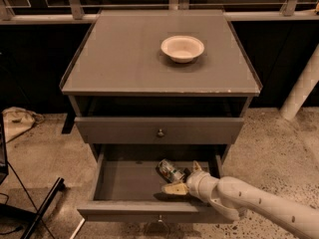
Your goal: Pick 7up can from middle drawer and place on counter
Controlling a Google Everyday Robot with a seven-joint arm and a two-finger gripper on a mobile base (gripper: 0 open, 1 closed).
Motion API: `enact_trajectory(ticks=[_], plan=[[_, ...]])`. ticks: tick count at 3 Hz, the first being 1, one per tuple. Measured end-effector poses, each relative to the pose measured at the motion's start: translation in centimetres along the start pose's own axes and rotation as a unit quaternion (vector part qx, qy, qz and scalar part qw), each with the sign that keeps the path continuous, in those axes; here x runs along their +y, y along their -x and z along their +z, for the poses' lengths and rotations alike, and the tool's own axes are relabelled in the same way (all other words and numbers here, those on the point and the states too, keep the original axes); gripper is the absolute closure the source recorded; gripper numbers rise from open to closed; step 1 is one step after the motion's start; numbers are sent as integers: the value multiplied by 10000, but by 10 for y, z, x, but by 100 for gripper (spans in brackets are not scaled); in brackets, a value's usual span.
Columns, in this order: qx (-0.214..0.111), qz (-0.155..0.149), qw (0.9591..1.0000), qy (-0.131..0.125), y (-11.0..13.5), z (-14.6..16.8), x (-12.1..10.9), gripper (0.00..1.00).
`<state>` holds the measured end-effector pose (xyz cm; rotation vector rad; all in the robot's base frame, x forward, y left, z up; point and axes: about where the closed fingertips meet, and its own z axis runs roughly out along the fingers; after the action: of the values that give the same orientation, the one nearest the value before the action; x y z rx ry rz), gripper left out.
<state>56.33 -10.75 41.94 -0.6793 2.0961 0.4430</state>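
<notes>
Next, I close my gripper around the near half of the 7up can (174, 174), leaving the end of the can toward the back of the drawer sticking out.
The 7up can (170, 171) lies on its side in the open middle drawer (124, 183), right of the middle, near the back. My gripper (185, 178) reaches into the drawer from the right. Its fingers are spread, one pale finger (173, 188) in front of the can and the other (197, 167) behind and right of it. The can is at the fingertips; contact is unclear. The counter (124, 59) is the grey cabinet top above.
A white bowl (182, 48) sits on the counter just right of the middle. A shut drawer front with a round knob (160, 132) lies above the open drawer. A white post (301, 86) stands at right, a black stand leg (42, 205) at lower left.
</notes>
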Motion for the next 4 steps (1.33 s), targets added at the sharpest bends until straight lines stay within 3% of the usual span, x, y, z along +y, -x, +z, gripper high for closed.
enact_trajectory(ticks=[2,4], plan=[[54,-55,10000,-15,1,14,-5,0],[53,-553,9984,-89,8,60,-7,0]])
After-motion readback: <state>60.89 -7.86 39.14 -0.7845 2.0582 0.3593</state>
